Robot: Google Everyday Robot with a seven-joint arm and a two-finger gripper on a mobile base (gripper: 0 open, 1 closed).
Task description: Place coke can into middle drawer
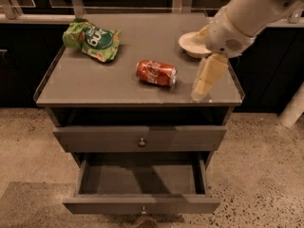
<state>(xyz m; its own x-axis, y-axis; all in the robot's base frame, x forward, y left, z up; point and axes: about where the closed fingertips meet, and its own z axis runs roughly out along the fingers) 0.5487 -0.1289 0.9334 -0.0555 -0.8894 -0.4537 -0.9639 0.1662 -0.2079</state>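
Note:
The gripper needs to grasp the body of the coke can [162,72], toward its silver end.
The coke can [156,73] lies on its side near the middle of the grey cabinet top [95,87]. It is red with white script, and its silver end faces right. My gripper [199,94] hangs from the white arm over the top's right front corner. It points down, a short way to the right of the can and apart from it. The middle drawer [104,204] is pulled out below, and what shows of its dark inside is empty. A small round knob [141,211] sits on its front.
A green snack bag [92,41] lies at the back left of the top. A white bowl [190,42] at the back right is partly hidden by my arm. The drawer above [95,139] is closed. Speckled floor surrounds the cabinet, and a white post [293,109] stands at the right.

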